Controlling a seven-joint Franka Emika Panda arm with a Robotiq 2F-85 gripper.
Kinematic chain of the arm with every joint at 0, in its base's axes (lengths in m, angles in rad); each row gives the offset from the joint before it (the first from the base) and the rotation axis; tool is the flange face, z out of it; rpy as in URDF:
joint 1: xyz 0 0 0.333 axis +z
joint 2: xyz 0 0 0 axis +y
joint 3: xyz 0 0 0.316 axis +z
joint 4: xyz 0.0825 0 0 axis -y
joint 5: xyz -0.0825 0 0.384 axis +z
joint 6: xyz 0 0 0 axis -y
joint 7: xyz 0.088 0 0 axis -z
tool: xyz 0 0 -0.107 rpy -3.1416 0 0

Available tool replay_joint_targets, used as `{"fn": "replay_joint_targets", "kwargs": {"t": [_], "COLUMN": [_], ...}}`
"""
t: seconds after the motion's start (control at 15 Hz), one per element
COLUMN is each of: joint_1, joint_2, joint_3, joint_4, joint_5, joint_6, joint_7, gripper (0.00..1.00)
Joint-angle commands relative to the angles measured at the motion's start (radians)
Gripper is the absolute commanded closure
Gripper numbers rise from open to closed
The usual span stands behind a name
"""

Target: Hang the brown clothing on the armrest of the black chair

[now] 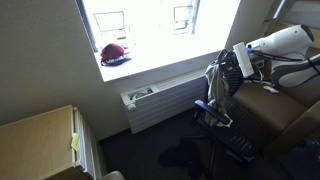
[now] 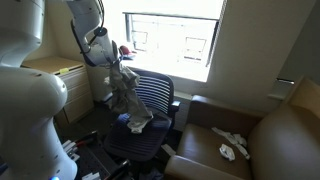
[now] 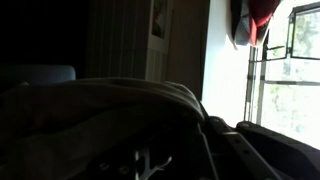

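The black chair's armrest (image 1: 219,119) faces the wooden cabinet. Next, my gripper lets go of the light gray clothing over that armrest.
The light gray clothing (image 2: 127,100) hangs in a long bunch from my gripper (image 2: 112,65), and its lower end rests on the seat of the black chair (image 2: 157,93). The gripper is above the chair's near side and looks shut on the cloth's top. In an exterior view from above, the gripper (image 1: 226,68) holds the cloth (image 1: 214,88) over the chair (image 1: 214,116). In the wrist view the clothing (image 3: 100,110) fills the dark lower half. One armrest (image 2: 173,101) shows on the chair's far side.
A brown armchair (image 2: 270,140) with white items on its seat stands beside the chair. A bright window (image 2: 170,40) has a red cap (image 1: 114,52) on its sill, with a radiator (image 1: 165,98) below. A wooden cabinet (image 1: 40,135) stands nearby.
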Motion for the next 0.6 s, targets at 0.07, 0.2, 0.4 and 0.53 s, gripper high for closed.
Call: {"fn": "replay_joint_targets", "kwargs": {"t": [0.07,0.2,0.4,0.53], "joint_1": [-0.342,-0.493,-0.665,-0.716], "joint_2": [0.210,0.340,0.533,0.602], "joint_3": [0.334,0.454,0.566,0.600], "joint_4": [0.046,0.059,0.091,0.115], "joint_5": [-0.353,-0.515,-0.781,-0.899], "joint_6": [0.020,0.021,-0.023,-0.099], "joint_7": [0.093,0.041,-0.035,-0.043], "gripper": [0.99,0.99,0.99,0.99]}}
